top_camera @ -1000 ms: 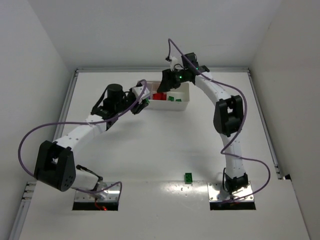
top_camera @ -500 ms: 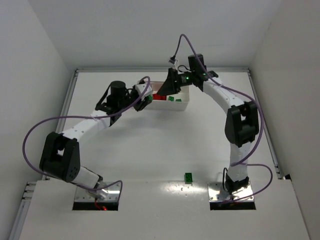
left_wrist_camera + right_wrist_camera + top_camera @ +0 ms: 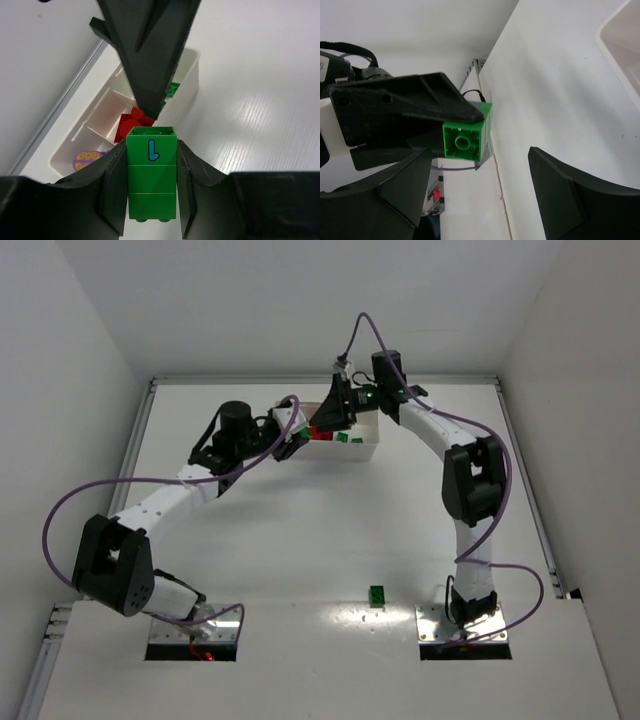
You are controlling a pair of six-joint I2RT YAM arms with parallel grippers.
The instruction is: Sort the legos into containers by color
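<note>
The robot's left gripper spans the seams of the green stack, so the right gripper needs to hold the blue L end while the left gripper takes just the bottom lego [image 3: 152,206].
My left gripper [image 3: 151,145] is shut on a stack of green legos [image 3: 151,175] marked with a blue L, held just short of the white tray [image 3: 189,85]. The tray's near container holds a purple piece [image 3: 86,160], the middle one red legos [image 3: 129,125], the far one green legos [image 3: 172,90]. My right gripper [image 3: 480,152] is open and faces the end of the green stack [image 3: 463,141], which sits up and to the left of its gap. One of its fingers [image 3: 145,50] hangs just above the stack's front end. From above, both grippers [image 3: 297,445] [image 3: 325,425] meet at the tray's left end.
One green lego [image 3: 377,594] lies alone on the table near the front edge, between the two arm bases. The tray [image 3: 365,450] stands at the back centre, close to the rear wall. Purple cables loop off both arms.
My right gripper has lifted from the tray, turned toward the left gripper and opened wider. The left gripper has edged toward the tray's left end, still holding the green stack.
</note>
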